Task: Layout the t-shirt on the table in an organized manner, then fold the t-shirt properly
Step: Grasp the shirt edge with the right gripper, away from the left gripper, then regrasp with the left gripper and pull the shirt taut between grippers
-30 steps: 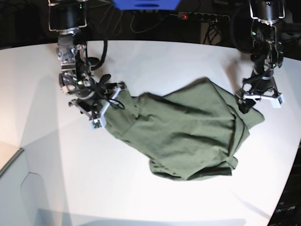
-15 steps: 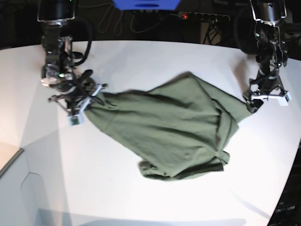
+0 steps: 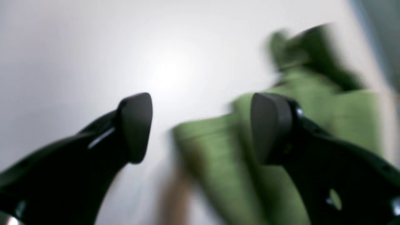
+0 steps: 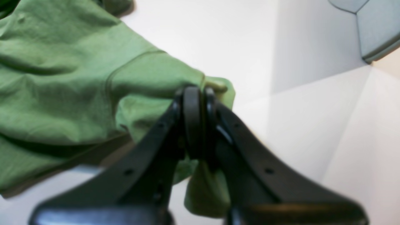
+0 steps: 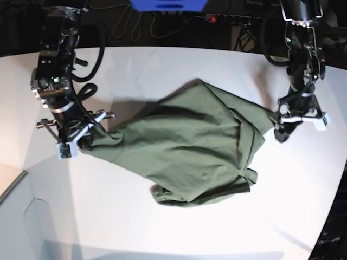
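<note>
Next, I close my left gripper on the t-shirt's raised fold (image 5: 253, 133), between its flat tip beside this gripper and its crumpled flap on the far side.
The olive-green t-shirt (image 5: 190, 146) lies crumpled across the middle of the white table (image 5: 162, 65), stretched out towards the left. My right gripper (image 5: 87, 136) is shut on the shirt's left end. The right wrist view shows its jaws pressed together on a bunched fold of the t-shirt (image 4: 62, 78), right gripper (image 4: 197, 103). My left gripper (image 5: 283, 130) stands open just beyond the shirt's right tip. The blurred left wrist view shows the left gripper (image 3: 203, 128) with its fingers wide apart over the table (image 3: 78, 47), with green t-shirt (image 3: 328, 118) cloth beneath and beyond them.
A power strip (image 5: 233, 19) and cables lie behind the table's far edge, beside a blue object (image 5: 168, 4). A grey panel (image 5: 11, 187) sits at the table's near left edge. The table's curved right edge (image 5: 333, 200) drops off close to my left arm.
My right gripper, shut on the shirt's left end, lifted it and dragged it left, pulling the cloth along. The shirt's right side slid left, away from the open left gripper.
</note>
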Motion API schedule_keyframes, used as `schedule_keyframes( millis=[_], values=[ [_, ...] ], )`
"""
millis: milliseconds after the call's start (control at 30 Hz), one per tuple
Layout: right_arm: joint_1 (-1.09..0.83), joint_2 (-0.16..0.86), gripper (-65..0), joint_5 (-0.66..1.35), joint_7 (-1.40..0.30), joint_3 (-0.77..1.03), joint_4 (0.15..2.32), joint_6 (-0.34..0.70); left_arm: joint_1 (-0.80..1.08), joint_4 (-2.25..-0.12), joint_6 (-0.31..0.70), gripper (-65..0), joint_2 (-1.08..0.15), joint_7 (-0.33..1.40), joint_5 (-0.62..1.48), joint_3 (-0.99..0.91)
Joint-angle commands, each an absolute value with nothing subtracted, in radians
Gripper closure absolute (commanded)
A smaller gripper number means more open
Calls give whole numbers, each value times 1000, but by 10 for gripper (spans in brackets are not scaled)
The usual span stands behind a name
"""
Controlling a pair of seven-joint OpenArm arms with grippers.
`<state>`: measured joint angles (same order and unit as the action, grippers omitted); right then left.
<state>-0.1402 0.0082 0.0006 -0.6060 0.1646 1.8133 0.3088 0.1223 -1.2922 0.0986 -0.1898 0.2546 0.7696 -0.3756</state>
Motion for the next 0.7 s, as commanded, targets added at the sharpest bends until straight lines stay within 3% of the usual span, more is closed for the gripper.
schedule_keyframes(
  millis=[0,233,467,667],
  values=[
    [-134,12,0,4,-579,162,1834,314,119,-1342,107,-471,-199,232,773,-378],
    [-134,8,0,2,-579,159,1833,314,47,-1323,97,-460,-200,232,621,-197],
    [-134,8,0,2,-579,160,1833,314,-12,-1244,97,-327,-163,228,478,-162],
    [-134,12,0,2,-579,165,1833,314,-13,-1237,97,-326,-163,226,475,-162]
  ],
)
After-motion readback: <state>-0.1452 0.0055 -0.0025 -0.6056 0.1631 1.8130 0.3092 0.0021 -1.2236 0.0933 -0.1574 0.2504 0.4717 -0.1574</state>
